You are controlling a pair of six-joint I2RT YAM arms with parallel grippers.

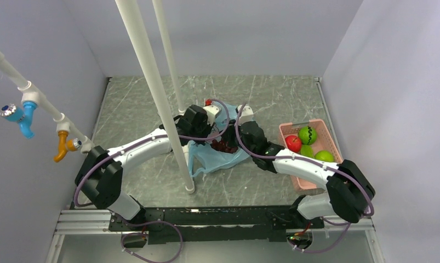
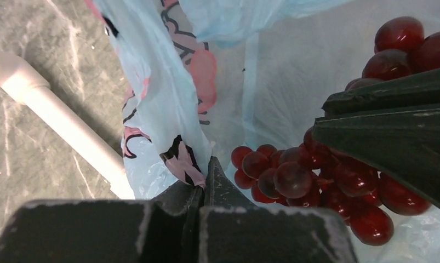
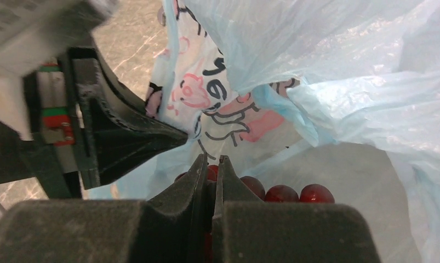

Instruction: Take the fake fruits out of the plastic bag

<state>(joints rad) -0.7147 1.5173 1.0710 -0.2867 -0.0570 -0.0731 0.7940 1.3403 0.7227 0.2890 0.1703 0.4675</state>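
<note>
My right gripper is going to put the grape bunch down in the pink tray, on the middle green fruit [image 1: 307, 151] next to the red fruit.
The light blue plastic bag [image 1: 215, 158] lies mid-table between both arms. My left gripper [image 2: 206, 164] is shut on the bag's printed edge [image 2: 168, 98] and holds the mouth apart. Inside lies a dark red grape bunch [image 2: 294, 178], also visible from above [image 1: 224, 146]. My right gripper [image 3: 210, 161] reaches into the bag [image 3: 327, 66] and is shut on the grape bunch [image 3: 300, 193], with a grape showing between its narrow jaws. Its dark fingers [image 2: 393, 137] cover part of the bunch in the left wrist view.
A pink slotted tray [image 1: 316, 125] at the right holds a red fruit [image 1: 293, 143] and green fruits [image 1: 307, 135]. Two white poles [image 1: 157, 98] rise just left of the bag. A pipe with blue and orange taps [image 1: 26, 118] runs along the left wall.
</note>
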